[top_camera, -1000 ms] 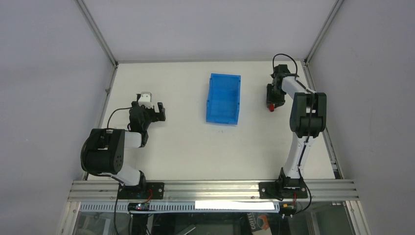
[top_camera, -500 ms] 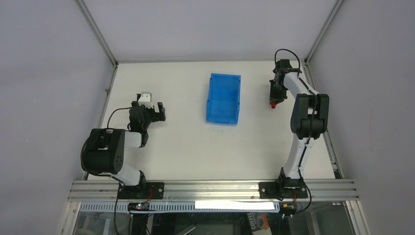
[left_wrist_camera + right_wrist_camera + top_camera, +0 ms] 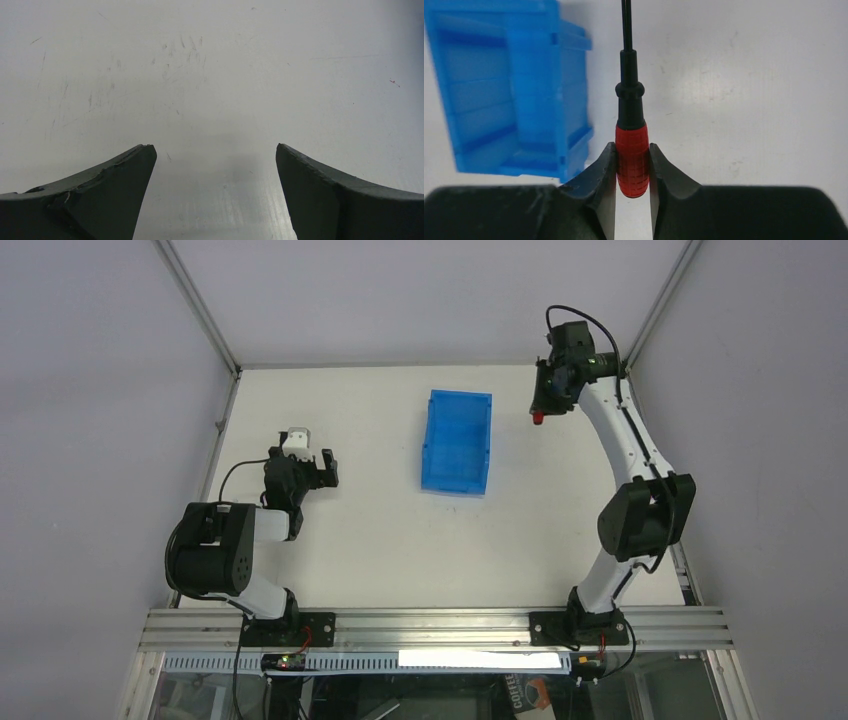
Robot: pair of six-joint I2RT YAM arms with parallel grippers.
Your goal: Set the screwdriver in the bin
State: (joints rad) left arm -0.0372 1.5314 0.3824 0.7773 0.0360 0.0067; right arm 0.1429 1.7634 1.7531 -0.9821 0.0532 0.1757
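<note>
My right gripper is holding the screwdriver. It will let go of it on the bottom of the blue bin (image 3: 455, 445) (image 3: 531, 87), with the screwdriver's handle toward the bin's near end.
My right gripper (image 3: 632, 152) is shut on the red handle of the screwdriver (image 3: 632, 160); its dark shaft points away from the fingers. In the top view this gripper (image 3: 541, 410) holds the screwdriver (image 3: 538, 418) in the air, to the right of the bin's far end. The blue bin (image 3: 457, 440) stands on the table at centre back; it also shows in the right wrist view (image 3: 509, 90) at the left, below the gripper. My left gripper (image 3: 215, 155) is open and empty over bare table at the left (image 3: 322, 472).
The white table (image 3: 400, 540) is walled by grey panels on three sides, with a metal rail along the near edge. A small white block (image 3: 296, 438) sits on the left arm's wrist.
My right arm has lifted the screwdriver off the table and moved it up, back and slightly left toward the bin. The left arm has not moved.
</note>
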